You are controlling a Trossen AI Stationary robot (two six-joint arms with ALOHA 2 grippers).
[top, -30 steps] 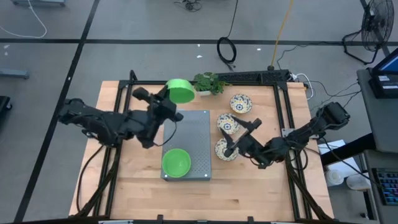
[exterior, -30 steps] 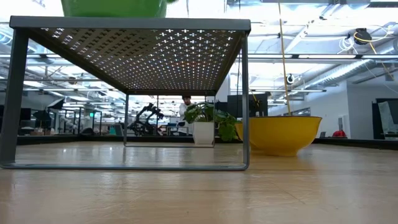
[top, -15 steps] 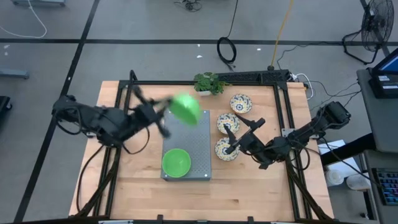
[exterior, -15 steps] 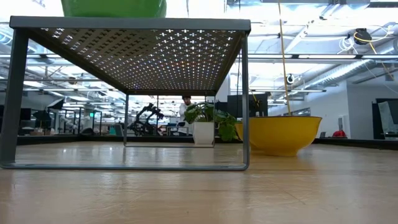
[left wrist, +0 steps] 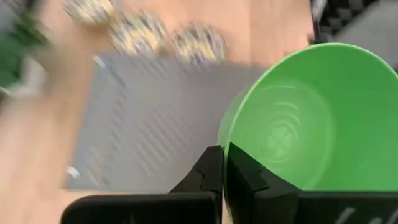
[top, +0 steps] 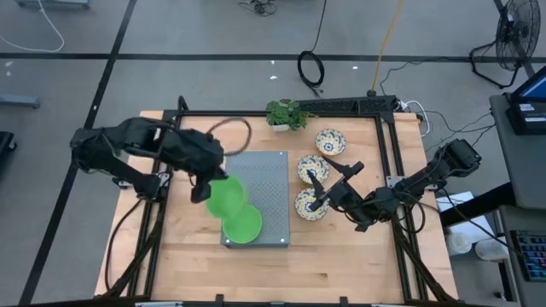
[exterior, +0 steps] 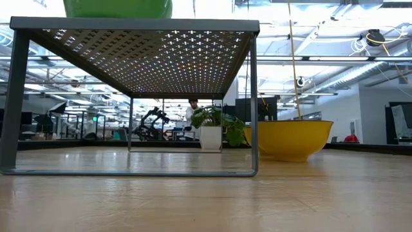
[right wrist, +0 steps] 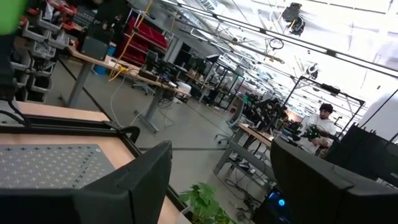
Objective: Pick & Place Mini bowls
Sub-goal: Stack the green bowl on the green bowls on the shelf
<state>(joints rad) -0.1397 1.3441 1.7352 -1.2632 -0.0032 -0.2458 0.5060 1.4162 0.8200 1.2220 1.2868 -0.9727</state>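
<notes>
The left gripper will release the bright green mini bowl inside the second green bowl [top: 241,224] on the grey perforated tray. The bright green mini bowl is now held over that tray.
A bright green mini bowl [top: 223,198] is in my left gripper [top: 207,186], over the left side of the grey perforated tray [top: 266,183]. In the left wrist view this bowl [left wrist: 298,118] shows its inside. A second green bowl [top: 243,225] rests on the tray's near end, also seen in the low view [exterior: 118,8]. A third green one is not in view. Three floral bowls [top: 330,141] [top: 312,169] [top: 309,205] rest on the table right of the tray. My right gripper [top: 314,192] is open, above the two nearer floral bowls. My left gripper pinches the green bowl by its rim [left wrist: 225,146], one finger [left wrist: 208,174] outside the wall and the other finger [left wrist: 249,177] inside. The bowl is tilted, its opening turned toward the wrist. Whether it touches the tray or the other green bowl, I cannot tell.
A small potted plant [top: 286,112] stands at the table's far edge, behind the tray. The tray stands on legs [exterior: 254,103] above the wood. Bare wood lies along the near edge [top: 256,269]. A person [right wrist: 320,121] sits far off in the room.
My left gripper has swung the green bowl from the tray's far edge near the plant, across the tray, to its near left side beside the other green bowl. The bowl has tilted on the way. My right gripper has shifted slightly toward the far edge.
</notes>
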